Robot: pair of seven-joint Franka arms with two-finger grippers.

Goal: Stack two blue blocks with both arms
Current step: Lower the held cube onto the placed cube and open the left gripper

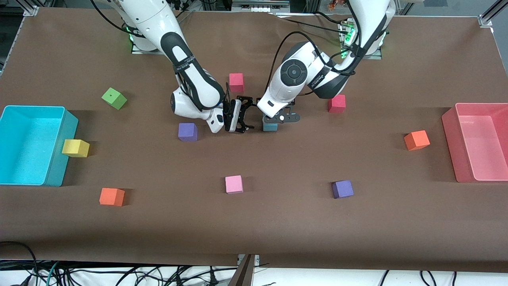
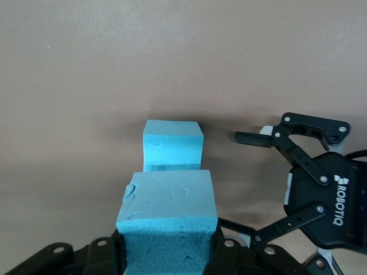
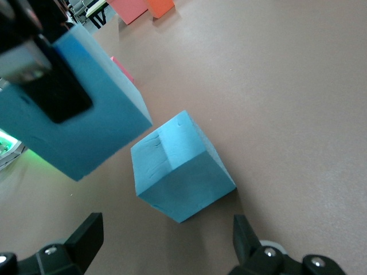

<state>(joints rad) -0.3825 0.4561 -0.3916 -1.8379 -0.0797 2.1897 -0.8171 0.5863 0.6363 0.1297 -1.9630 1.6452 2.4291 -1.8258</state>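
Note:
I will release my left gripper's light blue block on top of the second blue block (image 1: pixel 267 114), near my right gripper.
My left gripper (image 1: pixel 274 120) is shut on one light blue block (image 2: pixel 166 220) and holds it a little above the table. The second blue block (image 2: pixel 172 146) rests on the table just beside the held one, not squarely under it. In the front view one blue block (image 1: pixel 270 126) shows under the left gripper. My right gripper (image 1: pixel 247 113) is open and empty, low over the table beside the blocks, toward the right arm's end. The right wrist view shows the resting block (image 3: pixel 180 172) between and ahead of its spread fingers (image 3: pixel 86 236), and the held block (image 3: pixel 97 134) raised beside it.
Red cubes (image 1: pixel 236 82) (image 1: pixel 336 103) lie farther from the camera. A purple cube (image 1: pixel 187 132) sits beside the right gripper. A pink cube (image 1: pixel 233 184), a purple cube (image 1: pixel 342 189) and an orange cube (image 1: pixel 111 196) lie nearer. A cyan bin (image 1: pixel 59 151) and a pink bin (image 1: pixel 450 139) stand at the table's ends.

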